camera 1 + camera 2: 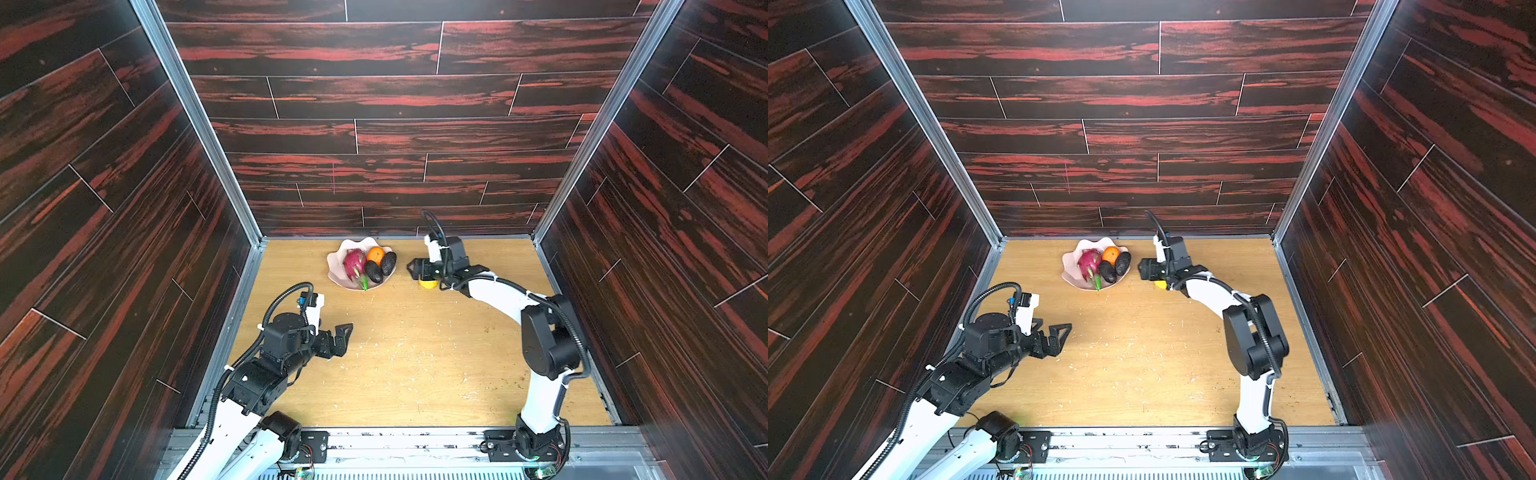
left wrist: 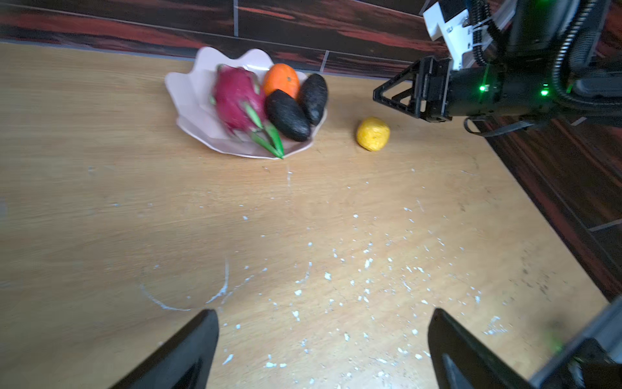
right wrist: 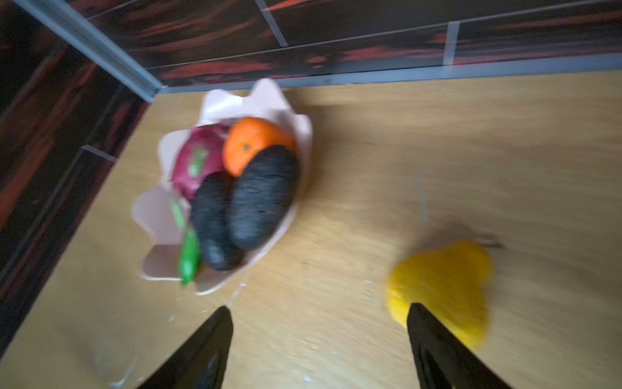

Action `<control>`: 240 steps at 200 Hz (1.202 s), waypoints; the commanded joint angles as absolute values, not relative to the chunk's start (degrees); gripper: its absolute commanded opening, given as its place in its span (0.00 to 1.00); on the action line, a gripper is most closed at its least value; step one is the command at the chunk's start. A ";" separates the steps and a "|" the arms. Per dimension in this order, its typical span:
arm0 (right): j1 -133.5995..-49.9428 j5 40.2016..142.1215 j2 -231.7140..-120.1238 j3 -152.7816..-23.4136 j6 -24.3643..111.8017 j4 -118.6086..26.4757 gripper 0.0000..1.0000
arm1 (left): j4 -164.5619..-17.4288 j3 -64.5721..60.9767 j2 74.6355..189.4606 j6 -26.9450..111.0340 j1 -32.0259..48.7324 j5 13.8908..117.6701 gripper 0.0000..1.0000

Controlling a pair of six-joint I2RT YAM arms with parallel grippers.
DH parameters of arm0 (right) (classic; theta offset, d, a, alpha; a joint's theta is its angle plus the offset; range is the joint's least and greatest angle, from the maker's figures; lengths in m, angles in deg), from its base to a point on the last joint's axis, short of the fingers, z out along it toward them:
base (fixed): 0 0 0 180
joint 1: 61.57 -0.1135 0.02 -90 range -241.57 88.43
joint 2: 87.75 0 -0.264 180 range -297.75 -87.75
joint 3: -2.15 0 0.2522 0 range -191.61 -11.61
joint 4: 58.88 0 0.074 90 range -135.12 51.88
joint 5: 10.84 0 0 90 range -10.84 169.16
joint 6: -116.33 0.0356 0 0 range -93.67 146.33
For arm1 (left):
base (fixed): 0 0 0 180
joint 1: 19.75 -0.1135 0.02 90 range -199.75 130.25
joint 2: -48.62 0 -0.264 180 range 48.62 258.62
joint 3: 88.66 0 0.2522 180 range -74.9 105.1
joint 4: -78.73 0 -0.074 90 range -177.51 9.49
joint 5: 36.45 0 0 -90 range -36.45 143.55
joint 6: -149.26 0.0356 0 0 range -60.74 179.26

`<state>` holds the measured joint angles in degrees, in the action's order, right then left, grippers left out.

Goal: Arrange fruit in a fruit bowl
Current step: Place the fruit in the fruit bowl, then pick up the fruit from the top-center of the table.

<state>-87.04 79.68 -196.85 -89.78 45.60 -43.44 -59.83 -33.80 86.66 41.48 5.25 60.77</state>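
Observation:
The wide end of the yellow pear (image 1: 429, 284) (image 3: 435, 299) beside the fruit bowl, opposite the pear's stem, should be gripped next by my right gripper.
The pale pink scalloped fruit bowl (image 1: 335, 266) (image 2: 188, 87) stands near the back wall. In it lie the magenta dragon fruit (image 1: 354, 262) (image 2: 235, 97), the orange (image 1: 375, 253) and two dark avocados (image 1: 374, 272) (image 1: 388, 262). The yellow pear (image 1: 428, 284) (image 2: 373, 133) lies on the table to the right of the bowl. My right gripper (image 1: 415, 268) (image 3: 319, 313) hovers over it, open, with bare table between its fingers. In the right wrist view the blurred pear (image 3: 444, 283) sits just outside one finger. My left gripper (image 1: 343, 336) (image 2: 323, 320) is open and holds nothing, well in front of the bowl.
The wooden table (image 1: 415, 365) is strewn with small white crumbs in its middle. Dark wood-patterned walls close in the back and both sides, and the bowl stands close to the back wall. Both arm bases sit at the front edge.

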 commanded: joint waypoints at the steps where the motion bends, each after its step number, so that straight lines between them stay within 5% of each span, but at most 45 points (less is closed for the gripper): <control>1: -86.71 73.56 -195.71 -87.28 44.74 -40.33 0.84 | -61.71 -34.43 88.43 42.72 5.04 67.52 0.99; 240: -86.43 68.64 -211.76 -100.64 48.03 -29.38 0.83 | -61.59 -34.23 90.11 43.22 5.02 67.88 1.00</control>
